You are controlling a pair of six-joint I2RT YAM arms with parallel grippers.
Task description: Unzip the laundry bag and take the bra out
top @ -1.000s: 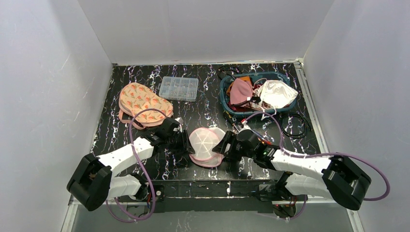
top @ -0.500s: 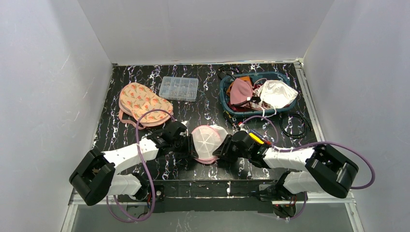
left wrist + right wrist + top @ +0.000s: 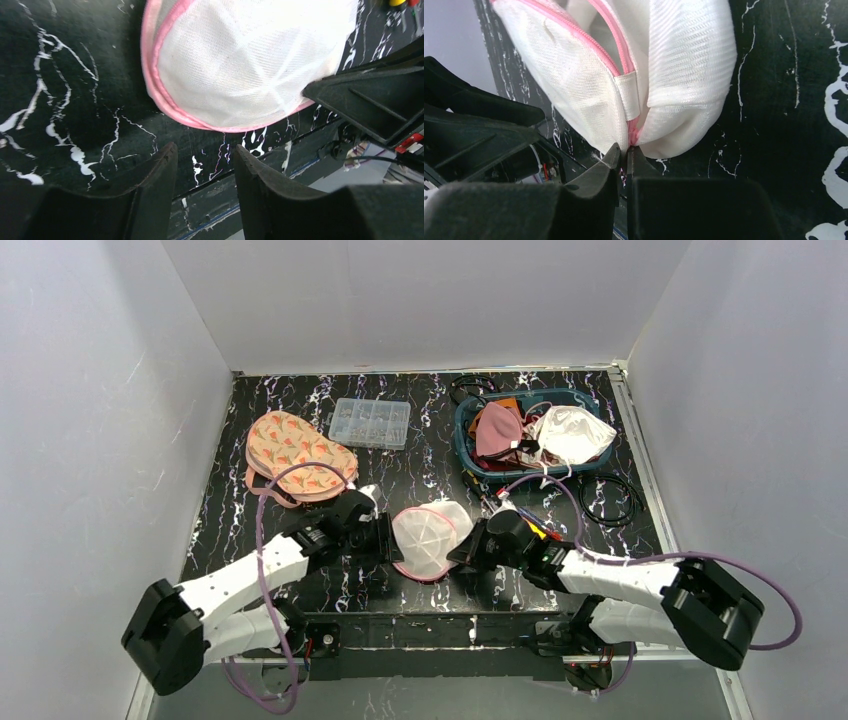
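Note:
My left gripper should pinch the pink rim [image 3: 172, 111] and level the laundry bag, as the bag slants from my right gripper's hold on the seam below the tab.
The laundry bag [image 3: 428, 540] is a white mesh dome with pink trim, near the table's front edge between both arms. Its pink zipper [image 3: 611, 55] runs down to a white fabric tab. My right gripper [image 3: 625, 150] is shut on the bag's seam just below that tab, at the bag's right side [image 3: 462, 550]. My left gripper [image 3: 204, 150] is open at the bag's left [image 3: 385, 538], and its tips stop short of the pink rim [image 3: 190, 120], with nothing between them. The bra is hidden; the mesh shows nothing inside.
An orange floral padded piece [image 3: 297, 450] lies at the back left, beside a clear compartment box [image 3: 370, 423]. A blue basket [image 3: 463, 440] with pink and white garments stands at the back right, next to a black cable loop [image 3: 612, 498]. The table's front edge is just in front of both grippers.
My right gripper has closed onto the bag's seam at the zipper end. My left gripper's jaws have widened and stand off the bag's rim. The bag has tipped up slightly.

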